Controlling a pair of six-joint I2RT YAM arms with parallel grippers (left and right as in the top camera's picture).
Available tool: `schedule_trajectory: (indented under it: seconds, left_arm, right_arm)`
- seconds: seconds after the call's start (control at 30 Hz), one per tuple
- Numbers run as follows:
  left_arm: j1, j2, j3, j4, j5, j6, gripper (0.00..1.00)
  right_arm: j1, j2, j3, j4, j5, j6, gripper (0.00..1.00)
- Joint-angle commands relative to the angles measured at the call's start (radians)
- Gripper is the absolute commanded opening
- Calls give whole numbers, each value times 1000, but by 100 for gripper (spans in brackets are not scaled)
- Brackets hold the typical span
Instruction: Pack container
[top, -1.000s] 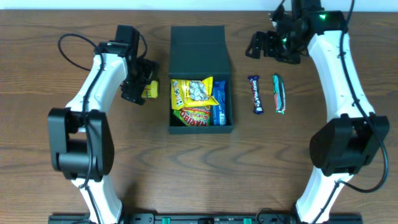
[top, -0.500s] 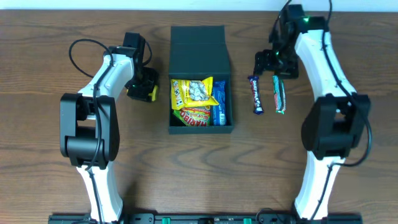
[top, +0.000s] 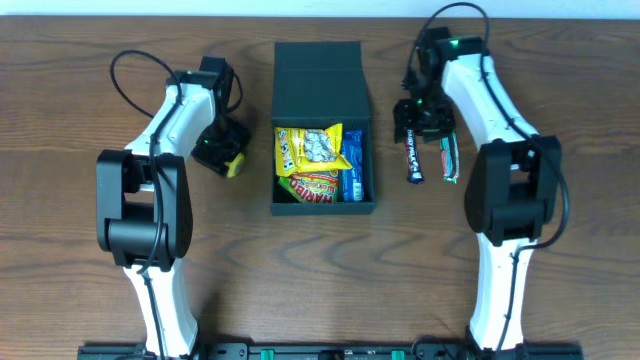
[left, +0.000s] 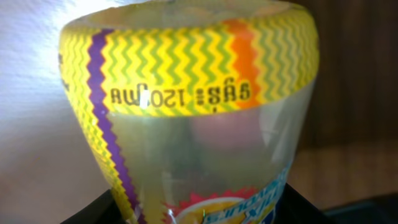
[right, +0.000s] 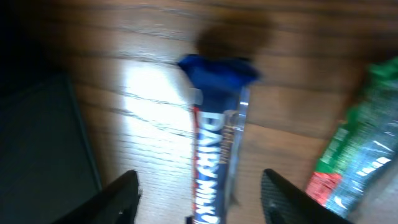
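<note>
I will release the candy jar from my left gripper on top of the red packet (top: 320, 187) in the dark teal container.
The dark teal container (top: 323, 205) stands open at mid-table, its lid (top: 318, 68) folded back. It holds a yellow packet, a red packet and a blue packet. My left gripper (top: 220, 150) is left of the container, shut on a yellow-labelled candy jar (top: 236, 166). In the left wrist view the candy jar fills the frame between the fingers (left: 199, 211). My right gripper (top: 418, 118) is open just above the top end of a blue Dairy Milk bar (top: 413, 162). In the right wrist view its fingers (right: 202, 190) straddle the bar (right: 214, 137) without touching it.
A green wrapped bar (top: 449, 158) lies right of the blue bar, parallel to it; it also shows in the right wrist view (right: 354, 155). The container's dark wall (right: 43, 137) is close on the right gripper's left. The table is brown wood.
My right gripper has moved left and toward the front, from behind the bars to over the blue bar. My left gripper has turned and shifted slightly forward with the candy jar.
</note>
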Motion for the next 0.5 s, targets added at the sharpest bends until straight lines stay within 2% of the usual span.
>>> schedule_trajectory:
  seconds: [0.0, 0.23, 0.3, 0.47]
  left_arm:
    - [1, -9, 121, -63, -142, 85, 6]
    - [0, -71, 271, -150, -163, 176, 6]
    - [-2, -109, 274, -150, -163, 218, 6]
    - [-39, -219, 274, -149, -185, 468, 6]
  right_arm:
    - [27, 18, -4, 6, 45, -20, 59]
    - [42, 69, -4, 11, 72, -19, 53]
    - [42, 83, -4, 13, 72, -19, 46]
    - [42, 92, -4, 29, 72, -18, 23]
